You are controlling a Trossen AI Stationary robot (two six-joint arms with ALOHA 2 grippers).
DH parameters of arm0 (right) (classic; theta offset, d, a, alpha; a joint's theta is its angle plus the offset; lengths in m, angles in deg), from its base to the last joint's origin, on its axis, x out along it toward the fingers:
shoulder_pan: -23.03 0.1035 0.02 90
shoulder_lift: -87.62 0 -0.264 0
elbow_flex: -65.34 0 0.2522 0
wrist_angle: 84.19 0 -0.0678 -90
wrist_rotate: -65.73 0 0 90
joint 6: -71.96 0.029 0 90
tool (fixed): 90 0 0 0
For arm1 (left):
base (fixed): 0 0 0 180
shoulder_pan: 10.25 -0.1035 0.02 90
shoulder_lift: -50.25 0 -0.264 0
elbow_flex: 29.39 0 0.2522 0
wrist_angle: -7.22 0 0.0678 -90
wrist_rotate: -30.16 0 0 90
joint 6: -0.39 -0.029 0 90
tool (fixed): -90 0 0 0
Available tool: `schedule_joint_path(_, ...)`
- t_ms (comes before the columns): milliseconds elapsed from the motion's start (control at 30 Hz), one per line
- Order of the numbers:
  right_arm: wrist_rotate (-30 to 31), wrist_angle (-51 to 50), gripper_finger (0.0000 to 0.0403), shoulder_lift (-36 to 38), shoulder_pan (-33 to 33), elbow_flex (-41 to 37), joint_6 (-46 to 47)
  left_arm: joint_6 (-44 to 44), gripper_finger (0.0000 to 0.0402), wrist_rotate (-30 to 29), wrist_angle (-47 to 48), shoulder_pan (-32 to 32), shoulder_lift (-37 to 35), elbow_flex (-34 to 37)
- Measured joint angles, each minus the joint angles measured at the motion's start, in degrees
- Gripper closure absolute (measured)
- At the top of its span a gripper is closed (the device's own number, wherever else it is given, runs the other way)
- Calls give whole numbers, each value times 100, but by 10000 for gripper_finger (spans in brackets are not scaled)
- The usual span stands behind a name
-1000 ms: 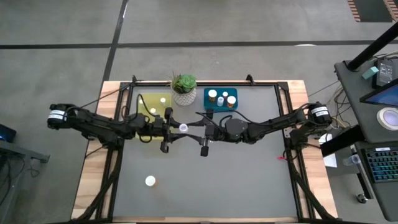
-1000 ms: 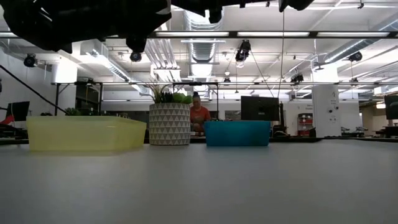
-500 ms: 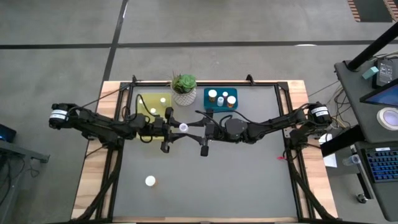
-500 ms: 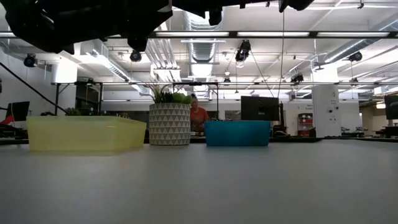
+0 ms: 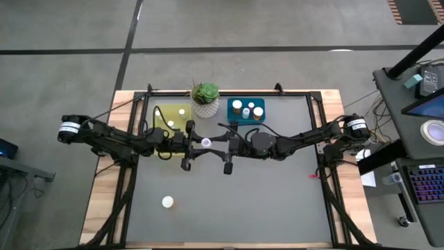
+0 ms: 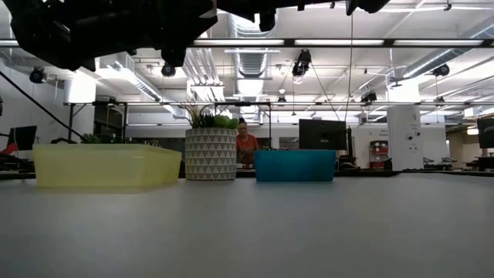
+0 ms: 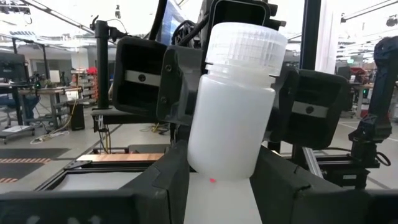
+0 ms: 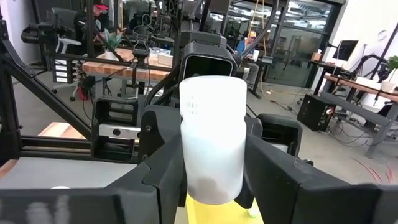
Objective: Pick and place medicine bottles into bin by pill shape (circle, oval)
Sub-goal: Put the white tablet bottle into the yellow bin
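The left gripper pinches the lower body of the white bottle, so it should open and take the bottle near its cap (image 7: 245, 51) once the right gripper tips it.
A white bottle (image 5: 205, 142) with a ribbed white cap is held in mid-air above the table's middle, between my two grippers. My left gripper (image 5: 197, 144) comes from the left and is shut on it. My right gripper (image 5: 212, 142) comes from the right and is shut on it too. The yellow bin (image 5: 161, 128) holds three bottles and the teal bin (image 5: 231, 117) holds four. One white-capped bottle (image 5: 167, 202) stands alone on the mat near the front left. My left gripper pinches the bottle's lower body (image 7: 219, 163) between its two fingers, coming level from the table's left. The bottle stands cap up, slightly tilted, clear of the table. My right gripper pinches the bottle's body (image 8: 212, 149) between its two fingers, coming level from the table's right, facing the left gripper.
A green plant in a white patterned pot (image 5: 205, 99) stands between the two bins at the far edge. In the low view the yellow bin (image 6: 104, 166), the pot (image 6: 210, 154) and the teal bin (image 6: 295, 165) line the far side. A person shows in the room behind.
My left arm has edged a little toward the table's right, toward the right gripper. The bottle and both grippers stay where they were, above the middle of the table.
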Motion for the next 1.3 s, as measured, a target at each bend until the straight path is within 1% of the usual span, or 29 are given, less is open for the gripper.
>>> schedule_joint_path(133,2,-5,268,0,0,0,-18,2,281,0,24,0,-14,0)
schedule_joint_path(333,2,-11,270,0,-4,0,-3,9,275,0,26,0,-16,0)
schedule_joint_path(600,0,-31,270,-2,-7,0,1,45,212,-2,30,0,-16,0)
schedule_joint_path(800,0,-167,270,10,-7,0,-29,4,190,-2,207,0,-35,0)
schedule_joint_path(900,1,-430,270,84,-7,-4,-35,-16,188,-2,610,-2,-148,2)
schedule_joint_path(1000,4,-764,270,179,-7,-4,-35,-50,188,-2,1212,-4,-392,7)
schedule_joint_path(1167,11,-1675,270,421,-9,-4,202,-151,187,-2,2329,-4,-965,11)
schedule_joint_path(1300,13,-2445,270,550,-12,-4,526,-156,187,-2,2579,-7,-1346,11)
